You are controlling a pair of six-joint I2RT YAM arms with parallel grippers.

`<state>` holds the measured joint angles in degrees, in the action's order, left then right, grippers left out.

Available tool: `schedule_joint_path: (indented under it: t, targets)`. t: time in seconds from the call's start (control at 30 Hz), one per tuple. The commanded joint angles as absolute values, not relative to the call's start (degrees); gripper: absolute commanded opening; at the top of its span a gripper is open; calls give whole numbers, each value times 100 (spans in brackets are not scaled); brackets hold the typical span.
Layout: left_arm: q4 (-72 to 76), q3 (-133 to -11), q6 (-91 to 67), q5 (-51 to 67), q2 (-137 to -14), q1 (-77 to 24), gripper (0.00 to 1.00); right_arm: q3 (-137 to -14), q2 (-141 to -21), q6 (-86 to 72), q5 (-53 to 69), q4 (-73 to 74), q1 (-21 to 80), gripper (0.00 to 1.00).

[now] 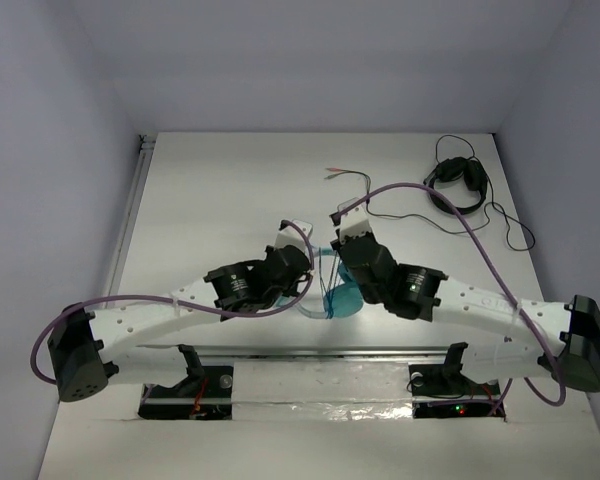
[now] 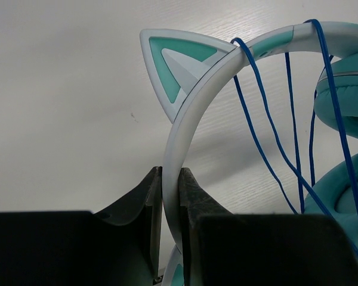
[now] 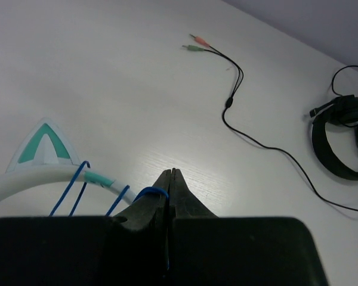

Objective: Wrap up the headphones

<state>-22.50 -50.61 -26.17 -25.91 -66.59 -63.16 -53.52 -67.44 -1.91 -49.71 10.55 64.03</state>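
Next, I release the teal headphones from my left gripper on the table's middle (image 1: 293, 234), just short of the red-tipped and green-tipped cable ends.
The teal headphones (image 1: 338, 298) with a white headband (image 2: 194, 101) and a cat ear (image 2: 179, 62) are held up above the table's near middle, between my two grippers. My left gripper (image 2: 170, 179) is shut on the white headband. A thin blue cable (image 2: 268, 143) runs in several turns over the headband. My right gripper (image 3: 171, 176) is shut on this blue cable (image 3: 150, 192), just right of the headband (image 3: 59, 177) and its second cat ear (image 3: 43, 145). The plug is hidden.
Smaller black headphones (image 1: 456, 183) with a black cable lie at the back right, also in the right wrist view (image 3: 340, 140). A loose black cable with one red-tipped and one green-tipped end lies beyond my right gripper. A rail (image 1: 130, 205) runs along the table's left edge.
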Motion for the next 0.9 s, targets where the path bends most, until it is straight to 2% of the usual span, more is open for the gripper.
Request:
schedule_joint_path:
  t: [0.0,0.17,0.33,0.53,0.57,0.73,0.87]
  targets:
    - [-2540,-5335,-2171,-2277,-6548,-6416,0,-5388,-6873,79,-5344,-351,6135,0]
    - [-2593,-5458,-2066,-2268,-6609,-6416,0,-5405,-6943,26,-4747,-554,6082,0]
    - [-2531,-5493,-2004,-2145,-6478,-6416,0,-5493,-7172,-578,-4307,-18,5749,2]
    - [-2663,-5686,-2013,-2083,-6513,-6416,0,-5203,-7207,-1054,-3499,-97,5195,11]
    - [-2646,-5704,-2004,-2022,-6513,-6416,0,-5238,-7233,-1089,-3402,-27,5107,16]
    - [-2645,-5792,-1960,-1951,-6513,-6416,0,-5738,-7531,-1256,-3103,666,5054,26]
    - [-2672,-5757,-1925,-1899,-6548,-6416,0,-6143,-7506,-1485,-2691,1684,4948,47]
